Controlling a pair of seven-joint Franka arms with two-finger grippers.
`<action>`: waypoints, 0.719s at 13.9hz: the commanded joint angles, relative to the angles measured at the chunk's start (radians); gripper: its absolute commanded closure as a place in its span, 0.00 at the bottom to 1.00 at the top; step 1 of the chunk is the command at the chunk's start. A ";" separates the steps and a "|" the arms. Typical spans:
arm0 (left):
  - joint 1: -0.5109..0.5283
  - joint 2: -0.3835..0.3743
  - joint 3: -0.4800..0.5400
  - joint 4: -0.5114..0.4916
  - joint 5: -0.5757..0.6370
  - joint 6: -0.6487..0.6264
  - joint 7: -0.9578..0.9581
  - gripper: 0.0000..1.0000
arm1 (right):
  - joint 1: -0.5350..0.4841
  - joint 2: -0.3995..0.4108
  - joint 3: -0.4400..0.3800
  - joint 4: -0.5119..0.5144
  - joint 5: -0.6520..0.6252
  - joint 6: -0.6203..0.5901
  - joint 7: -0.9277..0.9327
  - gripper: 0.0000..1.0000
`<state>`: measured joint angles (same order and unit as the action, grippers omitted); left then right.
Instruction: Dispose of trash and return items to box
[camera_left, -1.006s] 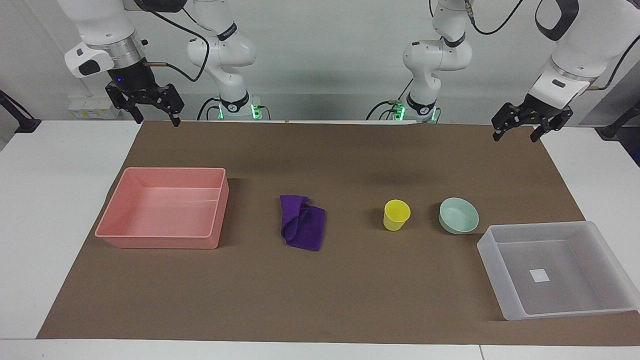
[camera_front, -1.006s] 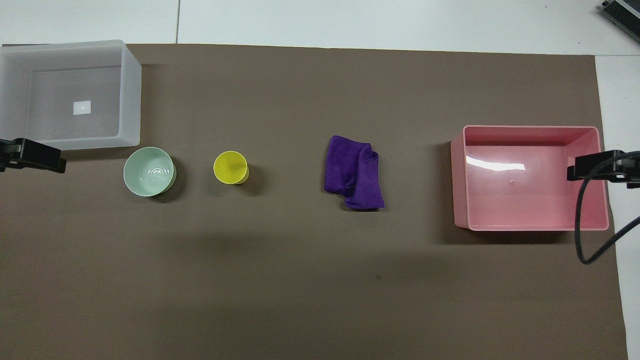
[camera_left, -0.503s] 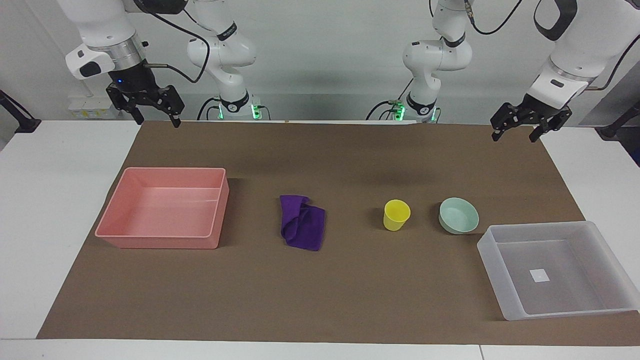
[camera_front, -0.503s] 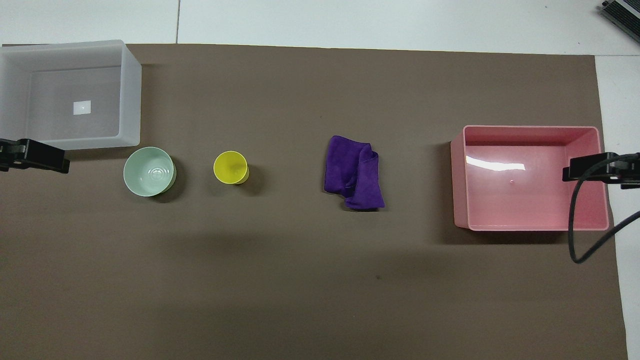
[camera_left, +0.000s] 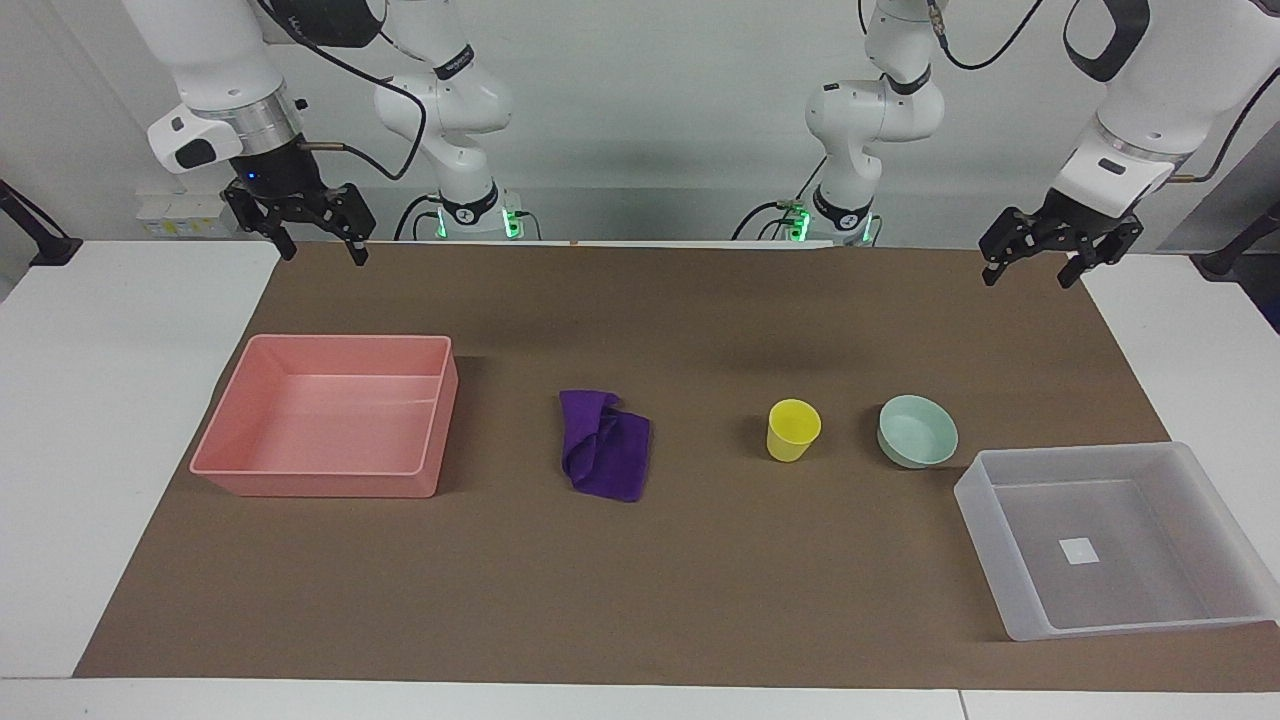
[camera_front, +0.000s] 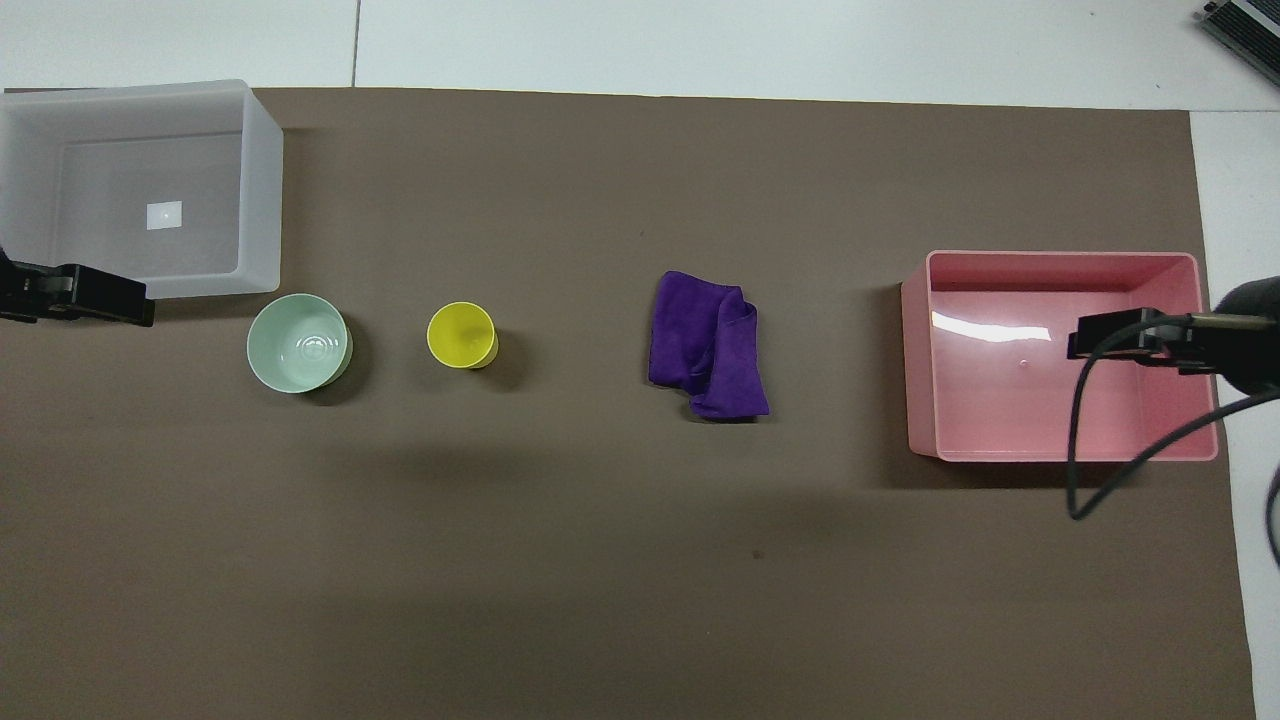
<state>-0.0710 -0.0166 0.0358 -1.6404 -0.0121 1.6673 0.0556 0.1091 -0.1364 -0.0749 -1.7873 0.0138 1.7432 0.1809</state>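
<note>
My left gripper should grip the mint-green bowl's rim (camera_front: 253, 326) on the side facing away from the yellow cup.
The trash, a crumpled purple cloth (camera_left: 604, 445) (camera_front: 708, 345), lies mid-mat. The items stand between it and the box: a yellow cup (camera_left: 793, 430) (camera_front: 461, 335), upright, and a mint-green bowl (camera_left: 917, 430) (camera_front: 298, 342) beside it. The box (camera_left: 985, 560) (camera_front: 262, 190), a translucent tray with a white square on its bottom, sits at the left arm's end and holds nothing. My right gripper (camera_left: 322, 252) hangs open and high, at the pink tray's end of the mat. My left gripper (camera_left: 1027, 278) hangs open and high at the box's end. Neither touches anything.
An opaque pink tray (camera_left: 430, 440) (camera_front: 918, 360) sits at the right arm's end of the brown mat with nothing in it. A black cable (camera_front: 1075, 470) loops down from the right wrist, over the pink tray in the overhead view. White table surrounds the mat.
The right gripper has moved toward the middle of the table and dipped a little, now showing over the pink tray from above. The left gripper has crept slightly inward. The objects have not moved.
</note>
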 joint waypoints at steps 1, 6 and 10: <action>0.008 -0.023 -0.001 -0.100 0.020 0.110 -0.005 0.00 | 0.099 0.070 0.004 -0.017 0.000 0.114 0.130 0.00; 0.014 0.019 0.000 -0.286 0.020 0.365 -0.008 0.00 | 0.236 0.242 0.006 -0.021 0.001 0.310 0.238 0.00; 0.014 0.090 0.000 -0.377 0.020 0.558 -0.026 0.00 | 0.297 0.360 0.007 -0.088 0.018 0.523 0.255 0.00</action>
<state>-0.0641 0.0562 0.0407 -1.9684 -0.0118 2.1366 0.0523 0.3884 0.1962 -0.0676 -1.8369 0.0157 2.1799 0.4226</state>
